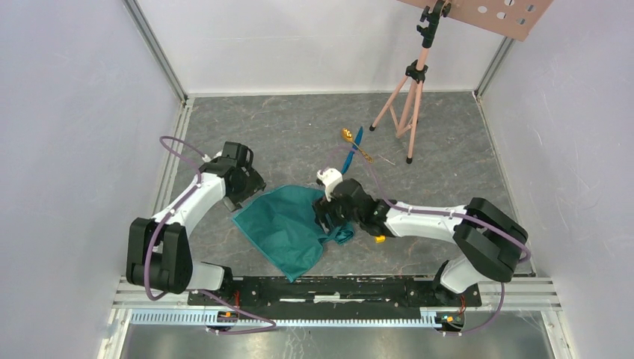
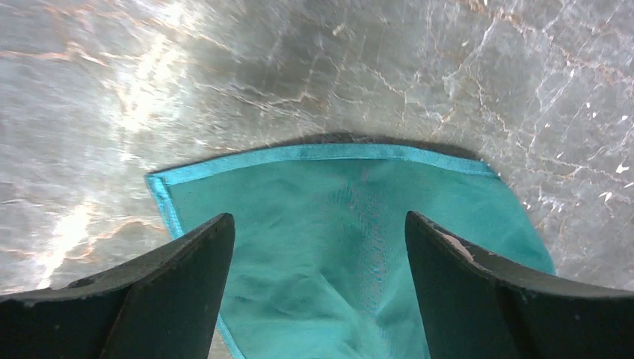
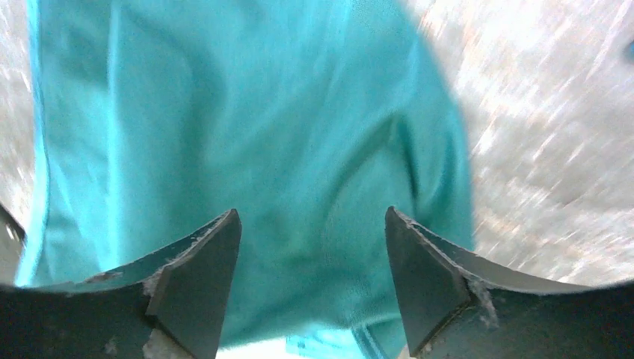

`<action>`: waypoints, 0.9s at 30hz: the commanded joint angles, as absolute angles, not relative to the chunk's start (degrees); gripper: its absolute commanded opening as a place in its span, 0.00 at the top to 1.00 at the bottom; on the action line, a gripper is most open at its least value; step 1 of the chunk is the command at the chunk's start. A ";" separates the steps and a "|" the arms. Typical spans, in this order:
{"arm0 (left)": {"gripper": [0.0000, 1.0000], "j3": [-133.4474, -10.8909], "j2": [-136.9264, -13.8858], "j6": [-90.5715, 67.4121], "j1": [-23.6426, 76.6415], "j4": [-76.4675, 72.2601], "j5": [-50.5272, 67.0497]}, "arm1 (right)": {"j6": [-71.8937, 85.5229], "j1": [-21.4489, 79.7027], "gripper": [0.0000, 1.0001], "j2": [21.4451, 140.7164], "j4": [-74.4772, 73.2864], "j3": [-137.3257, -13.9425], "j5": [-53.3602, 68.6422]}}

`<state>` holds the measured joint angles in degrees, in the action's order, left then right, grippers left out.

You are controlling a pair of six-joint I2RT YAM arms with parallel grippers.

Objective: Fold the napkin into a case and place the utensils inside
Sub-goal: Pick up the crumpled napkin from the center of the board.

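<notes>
With the napkin bunched beside my right gripper, my left gripper will pinch the hemmed corner [image 2: 158,182], and both grippers should lift to spread the napkin before folding.
The teal-green napkin [image 1: 288,228] lies loosely spread on the grey table between the two arms, its right edge bunched. My left gripper [image 1: 247,196] is open just over the napkin's upper left corner; the left wrist view shows the hemmed napkin [image 2: 336,217] between my spread fingers [image 2: 191,277]. My right gripper [image 1: 329,217] is open over the napkin's right side; the cloth [image 3: 247,149] fills the gap between its fingers [image 3: 202,277]. The gold spoon [image 1: 349,136] and the blue knife-like stick [image 1: 354,149] lie crossed at the back, apart from the napkin.
A pink tripod [image 1: 407,97] stands at the back right, holding a perforated board [image 1: 486,11]. A small yellow cube [image 1: 380,239] sits under my right arm. White walls enclose the table on three sides.
</notes>
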<state>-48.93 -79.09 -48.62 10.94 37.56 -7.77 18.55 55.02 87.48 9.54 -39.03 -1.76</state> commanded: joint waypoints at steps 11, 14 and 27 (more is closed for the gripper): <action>0.07 -44.85 -78.33 -51.67 4.42 44.04 -10.45 | 13.51 51.77 0.23 107.45 -6.95 -73.77 -13.30; 0.11 -44.44 -80.96 -52.28 4.31 42.96 -8.77 | 12.68 51.17 0.25 109.74 -7.55 -75.63 -12.85; 0.45 -43.05 -88.11 -55.75 4.22 38.90 -8.70 | 12.30 48.85 0.33 113.68 -4.44 -72.20 -10.46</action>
<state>-45.15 -85.41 -53.15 4.45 43.11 -7.38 13.15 48.71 112.51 -6.87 -72.95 -10.15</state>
